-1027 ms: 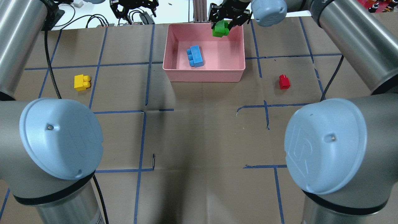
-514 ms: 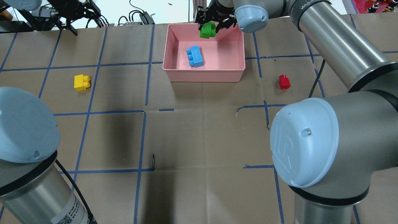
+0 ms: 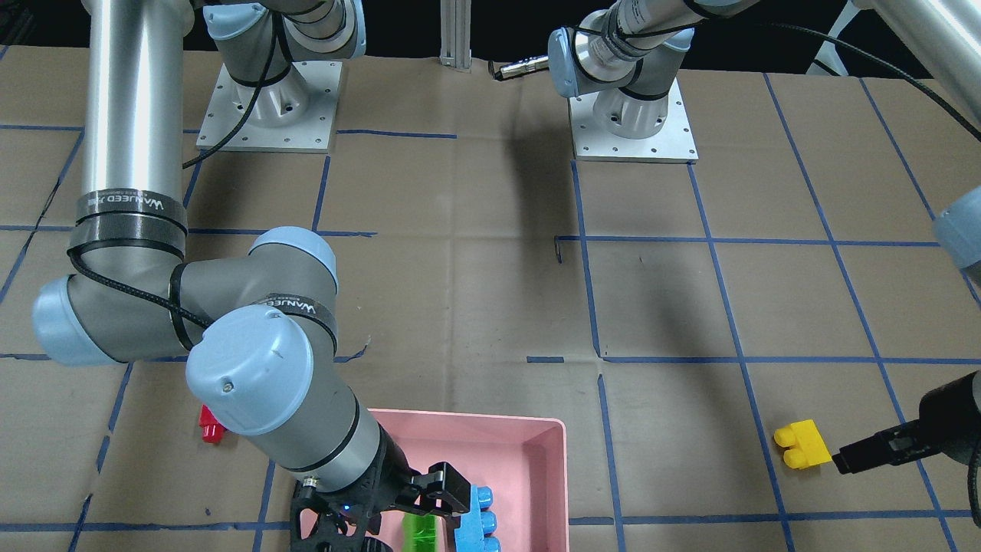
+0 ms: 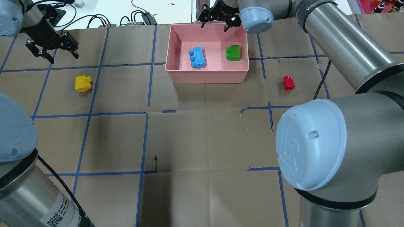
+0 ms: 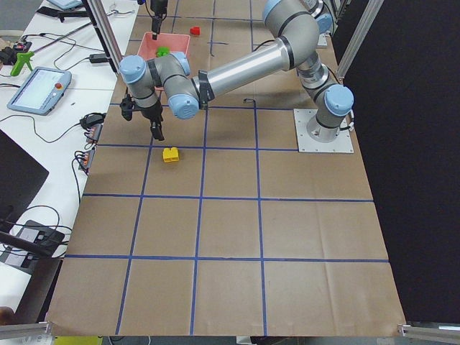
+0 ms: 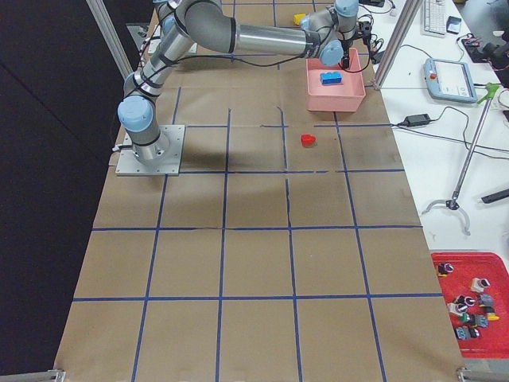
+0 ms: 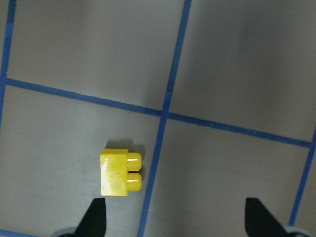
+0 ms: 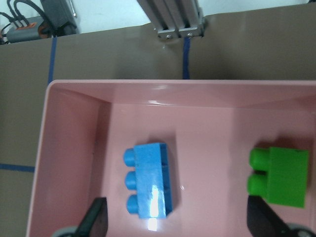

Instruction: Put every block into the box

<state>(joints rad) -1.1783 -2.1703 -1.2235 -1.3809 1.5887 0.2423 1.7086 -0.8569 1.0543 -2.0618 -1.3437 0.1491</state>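
The yellow block is next for my left gripper, which should go to it and close across its middle (image 3: 802, 445) (image 7: 123, 173), between the knobs and the flat back.
The pink box (image 4: 206, 77) stands at the table's far middle. The light-blue block (image 4: 198, 57) and the green block (image 4: 233, 52) lie inside it, and both also show in the right wrist view: blue (image 8: 150, 180), green (image 8: 281, 177). My right gripper (image 4: 215, 26) is open and empty above the box's far rim. The yellow block (image 4: 83, 84) lies on the table at the left. My left gripper (image 4: 52, 52) is open and hovers just beyond it; the left wrist view shows the yellow block (image 7: 121, 173) near the left fingertip (image 7: 96, 219). The red block (image 4: 288, 83) lies right of the box.
Brown paper with a blue tape grid (image 4: 146, 88) covers the table. Cables and small devices (image 4: 142, 15) lie past the far edge, and an aluminium post (image 4: 197, 9) stands behind the box. Both arm bases (image 3: 632, 115) are bolted at the near side.
My right gripper opened and let go of the green block, which now lies in the box's right part. My left gripper moved nearer and lower, towards the yellow block.
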